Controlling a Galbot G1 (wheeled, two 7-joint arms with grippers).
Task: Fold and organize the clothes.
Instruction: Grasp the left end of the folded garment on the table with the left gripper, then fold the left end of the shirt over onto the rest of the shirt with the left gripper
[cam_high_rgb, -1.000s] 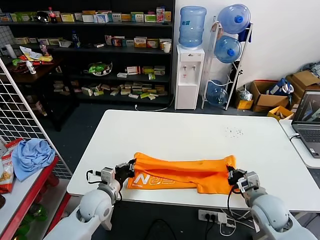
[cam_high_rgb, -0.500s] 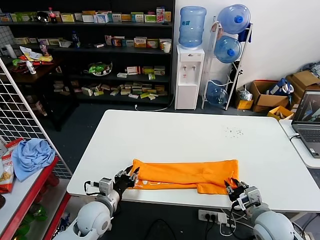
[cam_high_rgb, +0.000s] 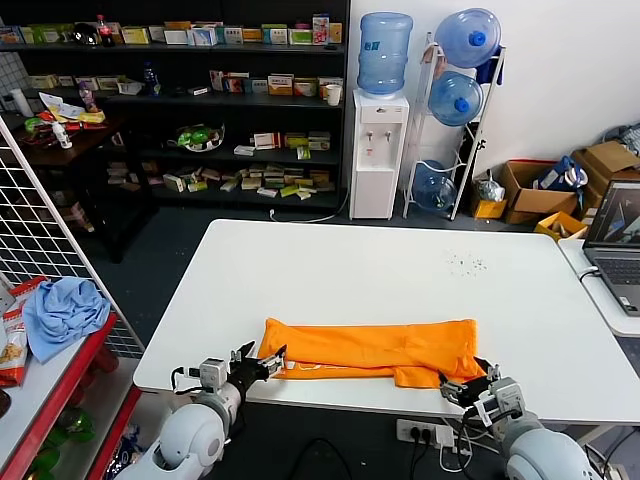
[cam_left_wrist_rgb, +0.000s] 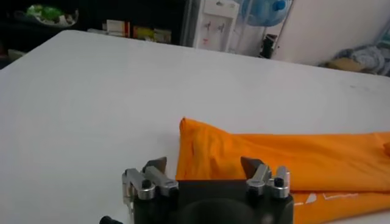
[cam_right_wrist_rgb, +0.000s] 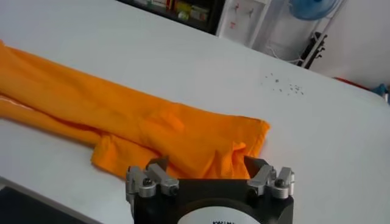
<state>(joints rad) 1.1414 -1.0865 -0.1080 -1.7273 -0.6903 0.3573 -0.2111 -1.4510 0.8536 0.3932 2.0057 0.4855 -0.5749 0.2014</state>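
Observation:
Next, I grip the T-shirt's near end (cam_high_rgb: 274, 340) with my left gripper and drag the orange T-shirt closer before folding it, as its far end lies by my right gripper.
The orange T-shirt (cam_high_rgb: 370, 349) lies folded into a long flat band near the front edge of the white table (cam_high_rgb: 380, 270), white lettering peeking out along its front side. It also shows in the left wrist view (cam_left_wrist_rgb: 286, 164) and the right wrist view (cam_right_wrist_rgb: 134, 125). My left gripper (cam_high_rgb: 262, 363) is open and empty, just off the band's left end (cam_left_wrist_rgb: 204, 164). My right gripper (cam_high_rgb: 463, 385) is open and empty, just in front of the band's right end (cam_right_wrist_rgb: 204, 164).
A laptop (cam_high_rgb: 617, 250) sits on a side table at the right. A wire rack with a light blue cloth (cam_high_rgb: 62, 312) stands at the left. Shelves, a water dispenser (cam_high_rgb: 380, 130) and boxes stand behind the table.
Both grippers have let go of the shirt's ends and drawn back toward the table's front edge. The shirt has settled flat into a band.

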